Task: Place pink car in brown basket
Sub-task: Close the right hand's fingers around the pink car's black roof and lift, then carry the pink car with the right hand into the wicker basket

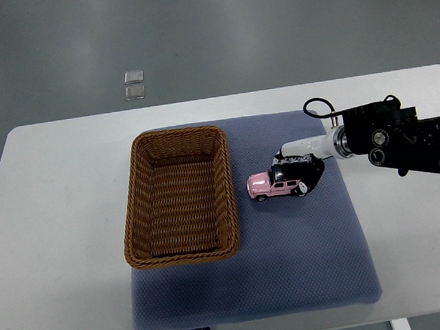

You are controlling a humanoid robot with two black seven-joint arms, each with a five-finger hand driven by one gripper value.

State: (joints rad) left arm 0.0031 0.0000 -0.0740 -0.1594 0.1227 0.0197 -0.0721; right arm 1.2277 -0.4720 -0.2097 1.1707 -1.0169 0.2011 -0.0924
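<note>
My right gripper needs to let go of the pink car in the middle of the brown basket's woven bottom point(176, 192), where I need to place it.
A pink toy car point(265, 184) with a black roof sits on the blue mat point(302, 257), just right of the brown wicker basket point(137, 216). The basket holds nothing. My right hand point(300, 173) comes in from the right edge and is down on the car's rear half. Its black and white fingers wrap the car's roof and back end. The car's front points left toward the basket. The left arm does not show.
The mat lies on a white table point(58, 222). Two small clear squares point(134, 85) lie on the grey floor beyond the table's far edge. A black cable loops above my right wrist point(318, 107).
</note>
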